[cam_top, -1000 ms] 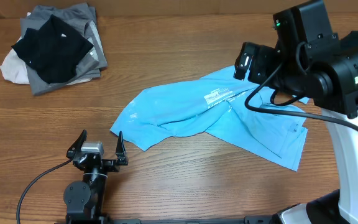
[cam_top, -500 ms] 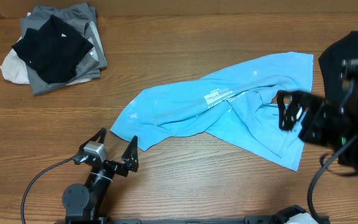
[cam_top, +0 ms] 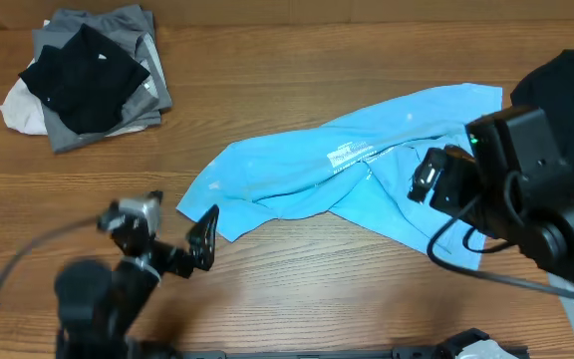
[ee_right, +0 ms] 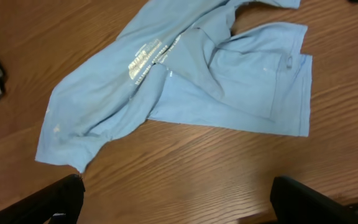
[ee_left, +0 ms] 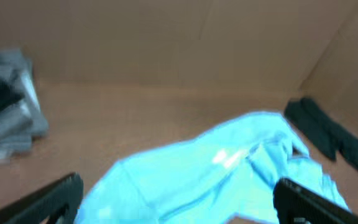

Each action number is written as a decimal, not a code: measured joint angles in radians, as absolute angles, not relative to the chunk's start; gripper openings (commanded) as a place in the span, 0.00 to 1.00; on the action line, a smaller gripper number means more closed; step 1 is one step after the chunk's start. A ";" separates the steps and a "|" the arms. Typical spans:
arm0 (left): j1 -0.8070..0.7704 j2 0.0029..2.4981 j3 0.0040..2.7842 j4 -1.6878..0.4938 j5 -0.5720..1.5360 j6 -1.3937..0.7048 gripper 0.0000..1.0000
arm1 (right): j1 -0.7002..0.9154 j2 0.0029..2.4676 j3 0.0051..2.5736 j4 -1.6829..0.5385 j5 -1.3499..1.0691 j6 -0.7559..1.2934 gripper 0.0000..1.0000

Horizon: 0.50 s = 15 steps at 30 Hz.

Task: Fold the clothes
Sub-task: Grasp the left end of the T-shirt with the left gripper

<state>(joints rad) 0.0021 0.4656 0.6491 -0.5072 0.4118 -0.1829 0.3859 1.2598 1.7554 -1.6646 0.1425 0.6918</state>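
Next, I should move my left gripper to the sky-blue T-shirt and close it on its edge (cam_top: 205,183) (ee_left: 102,191) nearest the garment pile.
A light sky-blue T-shirt (cam_top: 347,175) with white printed lettering lies crumpled and loosely twisted across the middle and right of the wooden table. It also shows in the left wrist view (ee_left: 204,171) and the right wrist view (ee_right: 185,74). My left gripper (cam_top: 162,231) is open and empty, just in front of the shirt's left corner; its jaws (ee_left: 179,205) frame the shirt. My right gripper (cam_top: 436,179) hovers over the shirt's right part; its jaws (ee_right: 179,199) are open wide and empty, above bare wood.
A pile of black, grey and off-white garments (cam_top: 83,75) sits at the far left corner, also in the left wrist view (ee_left: 5,118). A black cloth-like shape (ee_left: 328,134) lies at the far right. A cardboard wall (ee_left: 166,37) backs the table.
The right arm swung off the shirt's upper right to the right side, then back over its right part. The left arm shifted and is blurred with motion. The shirt has not moved.
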 measured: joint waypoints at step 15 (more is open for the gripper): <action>0.000 1.271 1.006 -0.882 0.331 -0.266 1.00 | 0.386 1.358 1.744 -1.677 0.089 0.752 1.00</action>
